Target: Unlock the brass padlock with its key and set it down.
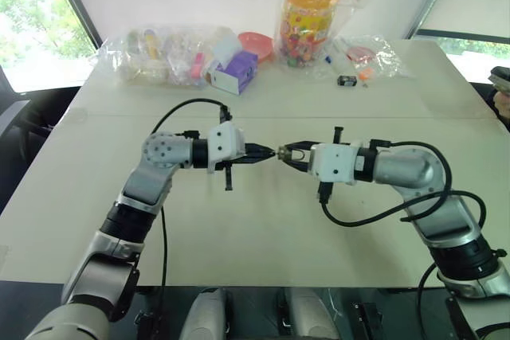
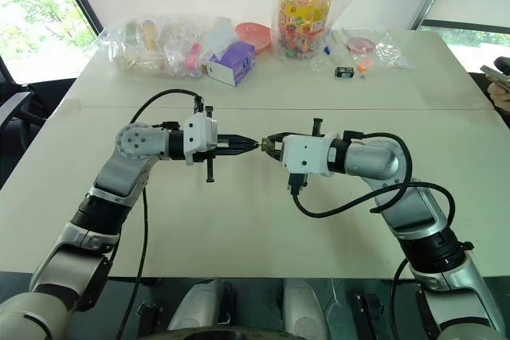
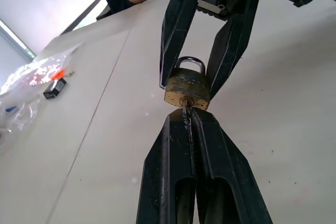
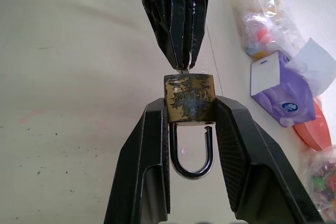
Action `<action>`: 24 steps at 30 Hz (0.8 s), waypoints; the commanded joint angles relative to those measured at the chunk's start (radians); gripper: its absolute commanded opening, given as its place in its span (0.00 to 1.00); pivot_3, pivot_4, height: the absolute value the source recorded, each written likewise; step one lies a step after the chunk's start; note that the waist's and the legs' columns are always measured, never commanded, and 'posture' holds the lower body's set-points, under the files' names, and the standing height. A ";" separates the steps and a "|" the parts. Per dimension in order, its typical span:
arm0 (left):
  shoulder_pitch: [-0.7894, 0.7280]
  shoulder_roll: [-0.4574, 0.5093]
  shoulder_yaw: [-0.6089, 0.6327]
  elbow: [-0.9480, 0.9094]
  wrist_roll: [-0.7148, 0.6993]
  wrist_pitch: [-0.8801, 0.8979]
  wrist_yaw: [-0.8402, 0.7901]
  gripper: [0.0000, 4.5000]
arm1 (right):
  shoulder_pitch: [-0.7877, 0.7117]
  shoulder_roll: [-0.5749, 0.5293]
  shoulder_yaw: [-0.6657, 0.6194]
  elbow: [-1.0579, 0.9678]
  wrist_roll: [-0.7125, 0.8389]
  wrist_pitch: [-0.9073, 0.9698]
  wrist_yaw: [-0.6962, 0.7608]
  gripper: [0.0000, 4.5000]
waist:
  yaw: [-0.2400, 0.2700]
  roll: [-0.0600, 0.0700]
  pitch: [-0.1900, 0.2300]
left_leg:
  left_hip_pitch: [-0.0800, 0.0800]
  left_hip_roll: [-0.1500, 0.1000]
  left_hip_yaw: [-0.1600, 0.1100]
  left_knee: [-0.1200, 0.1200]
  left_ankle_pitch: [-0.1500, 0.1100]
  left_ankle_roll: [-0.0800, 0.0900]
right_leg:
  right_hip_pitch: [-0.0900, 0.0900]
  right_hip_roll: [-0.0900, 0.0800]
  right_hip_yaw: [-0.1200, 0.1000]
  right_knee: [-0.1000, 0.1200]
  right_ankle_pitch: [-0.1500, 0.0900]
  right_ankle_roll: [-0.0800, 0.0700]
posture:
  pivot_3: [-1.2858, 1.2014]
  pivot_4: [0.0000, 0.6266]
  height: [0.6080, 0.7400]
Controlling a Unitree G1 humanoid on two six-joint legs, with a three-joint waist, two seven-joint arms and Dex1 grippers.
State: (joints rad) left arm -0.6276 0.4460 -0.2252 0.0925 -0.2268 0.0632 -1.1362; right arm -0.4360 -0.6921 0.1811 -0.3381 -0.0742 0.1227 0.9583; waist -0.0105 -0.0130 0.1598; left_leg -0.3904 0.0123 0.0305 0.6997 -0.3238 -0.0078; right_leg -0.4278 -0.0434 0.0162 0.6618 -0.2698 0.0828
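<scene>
The robot's right gripper has the padlock's shackle between its fingers, so the left gripper will leave the key and take the padlock's body [image 4: 189,98] before the right gripper works the shackle.
The small brass padlock [image 4: 189,98] hangs in the air over the middle of the table, between my two grippers. My right gripper [image 4: 189,113] is shut on its body, with the silvery shackle [image 4: 192,153] lying between the two fingers. The key [image 3: 187,115] sticks into the padlock's [image 3: 188,90] underside, and my left gripper [image 3: 188,118] is shut on it. In the head views the left gripper [image 1: 267,151] and right gripper [image 1: 290,153] meet tip to tip at the padlock [image 1: 280,152].
Along the table's far edge lie plastic bags of items, a purple box [image 1: 235,72], a pink bowl [image 1: 256,44], a jar of sweets [image 1: 309,17] and a small black object [image 1: 346,80]. A person's hand [image 1: 502,89] shows at the right edge.
</scene>
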 commanded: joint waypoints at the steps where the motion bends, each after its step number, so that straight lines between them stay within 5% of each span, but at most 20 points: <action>1: -0.018 -0.005 0.033 -0.045 -0.133 0.337 0.026 0.01 | -0.044 0.003 0.027 -0.053 -0.012 -0.103 -0.002 0.15 | -0.001 0.000 0.000 | 0.000 0.000 0.000 0.000 0.000 0.000 | 0.000 0.000 0.000 0.000 0.000 0.000 | 0.52 0.24 0.96; 5: -0.063 -0.023 0.154 -0.053 -0.401 0.779 0.068 0.01 | -0.046 -0.015 0.038 -0.021 -0.069 -0.195 -0.020 0.15 | -0.003 -0.001 0.000 | 0.000 0.000 -0.001 0.000 0.000 0.000 | 0.000 0.001 -0.001 0.000 0.000 0.000 | 0.52 0.24 0.96; 12: -0.097 -0.048 0.254 -0.013 -0.533 0.993 0.128 0.73 | -0.041 -0.023 0.035 0.000 -0.088 -0.243 -0.034 0.15 | -0.001 -0.001 0.000 | 0.000 0.000 -0.001 0.000 0.000 0.000 | 0.000 0.000 -0.001 0.001 0.000 0.000 | 0.52 0.24 0.96; 24: -0.091 -0.070 0.190 -0.005 -0.492 0.974 0.164 0.73 | -0.039 -0.034 0.033 0.006 -0.095 -0.259 -0.037 0.15 | -0.001 -0.001 0.000 | 0.000 0.000 -0.001 0.000 0.000 -0.001 | 0.000 -0.001 0.000 0.001 0.000 0.000 | 0.52 0.24 0.96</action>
State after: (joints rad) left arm -0.7186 0.3716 -0.0246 0.1152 -0.7266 1.0538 -0.9615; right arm -0.4711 -0.7183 0.2310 -0.3164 -0.1744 -0.1174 0.9295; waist -0.0115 -0.0137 0.1603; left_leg -0.3903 0.0124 0.0295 0.7001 -0.3234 -0.0085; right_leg -0.4276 -0.0447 0.0158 0.6624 -0.2700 0.0831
